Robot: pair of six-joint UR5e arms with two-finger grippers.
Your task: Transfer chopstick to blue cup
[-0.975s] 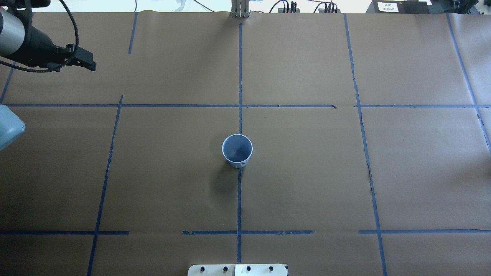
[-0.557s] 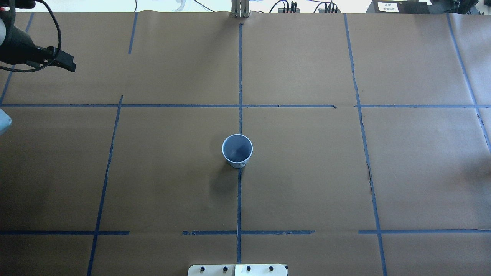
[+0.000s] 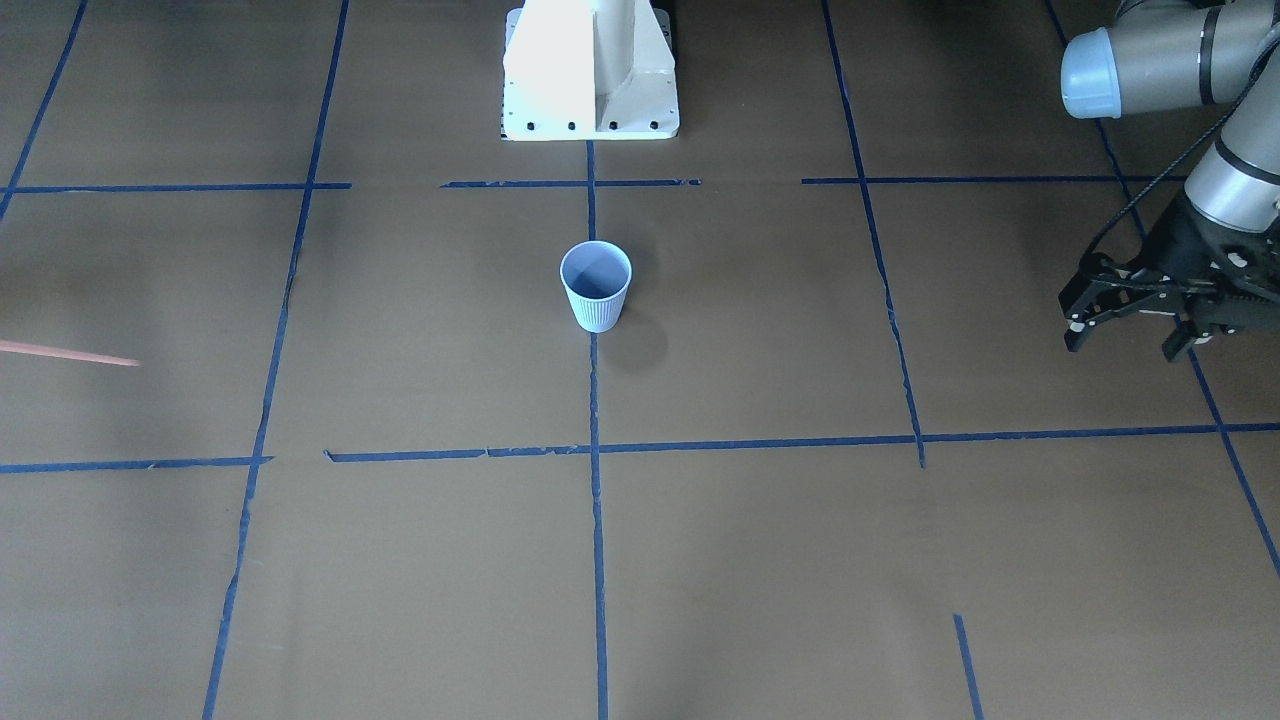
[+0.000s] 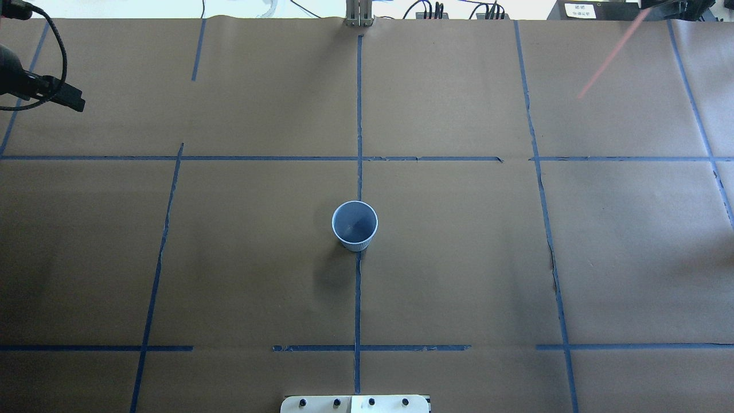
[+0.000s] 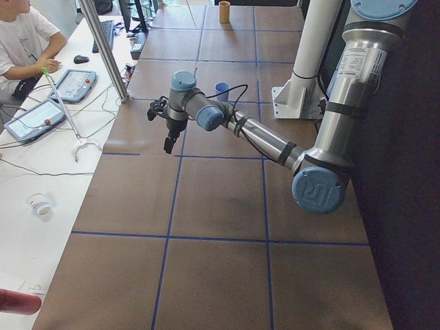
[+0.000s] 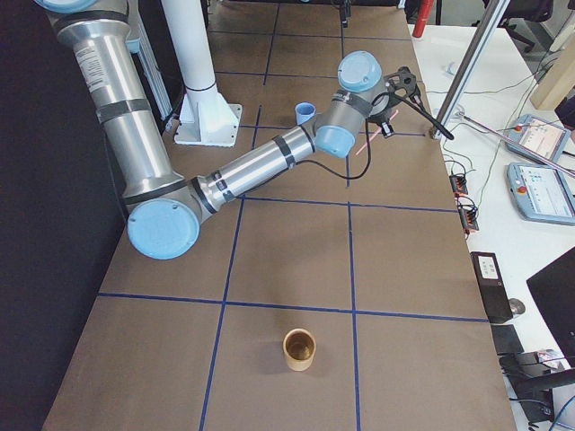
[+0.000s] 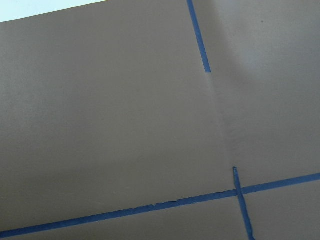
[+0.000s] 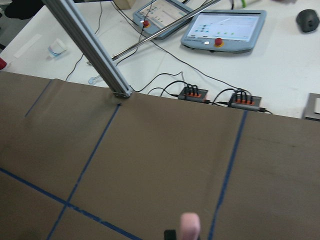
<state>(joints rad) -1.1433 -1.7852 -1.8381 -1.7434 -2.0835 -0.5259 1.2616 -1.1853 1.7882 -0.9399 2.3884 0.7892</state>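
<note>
Next, my right gripper releases the pinkish chopstick inside the opening of the blue cup (image 3: 597, 266) at the middle of the table.
The blue cup (image 4: 355, 225) stands upright and empty at the table's middle; it also shows in the front view (image 3: 596, 285). The pinkish chopstick (image 4: 610, 57) hangs slanted in the air over the far right of the table. Its upper end is in my right gripper (image 6: 400, 94), which is shut on it and mostly outside the overhead view. The chopstick's tip shows at the front view's left edge (image 3: 70, 353) and at the bottom of the right wrist view (image 8: 190, 225). My left gripper (image 3: 1125, 340) is open and empty, far off at the table's left side.
A brown cup (image 6: 299, 348) stands at the table's right end. The white robot base (image 3: 590, 70) is at the near edge. An aluminium post (image 4: 359, 14) stands at the far edge, with cables and tablets behind it. An operator (image 5: 20, 34) sits there.
My left arm has drawn back to the left, almost out of the overhead view. The chopstick has come into view at the upper right.
</note>
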